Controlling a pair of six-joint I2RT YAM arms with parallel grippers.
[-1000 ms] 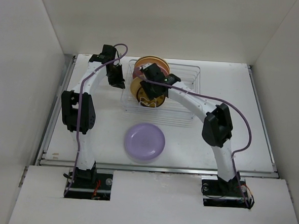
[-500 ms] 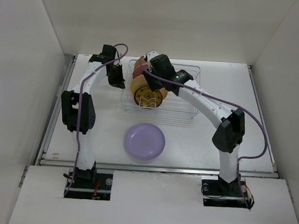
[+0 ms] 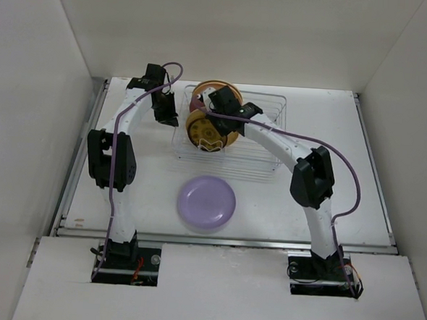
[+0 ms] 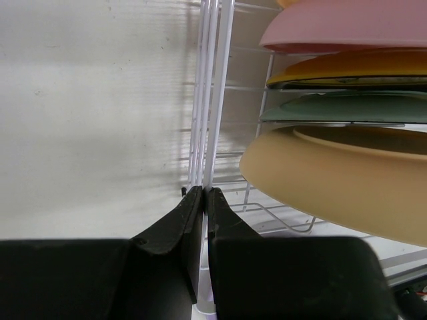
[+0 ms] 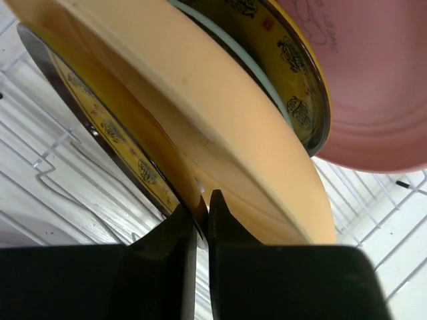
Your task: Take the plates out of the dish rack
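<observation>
My right gripper should set the ornate yellow plate on the bare table (image 3: 265, 199) close beside the lilac plate.
The dish rack (image 3: 261, 145) stands at the back of the table with several plates upright in its left end. A lilac plate (image 3: 207, 202) lies flat on the table in front of it. My right gripper (image 5: 202, 203) is shut on the rim of the front ornate yellow plate (image 5: 100, 127), with the cream-tan plate (image 5: 220, 113) between it and a second ornate one (image 5: 293, 73); a pink plate (image 5: 373, 87) stands behind. My left gripper (image 4: 203, 195) is shut on the rack's left edge wire (image 4: 217, 87). Its view shows the cream-tan (image 4: 340, 183), teal (image 4: 347, 107) and pink (image 4: 347, 27) plates.
White walls enclose the table on three sides. The rack's right part (image 3: 263, 119) holds no plates. The right arm (image 3: 287, 146) arches over the rack. The left arm (image 3: 125, 122) reaches along the table's left side.
The right arm drew back and up half a second ago, then came down again onto the front plates. The left arm and the lilac plate have not moved.
</observation>
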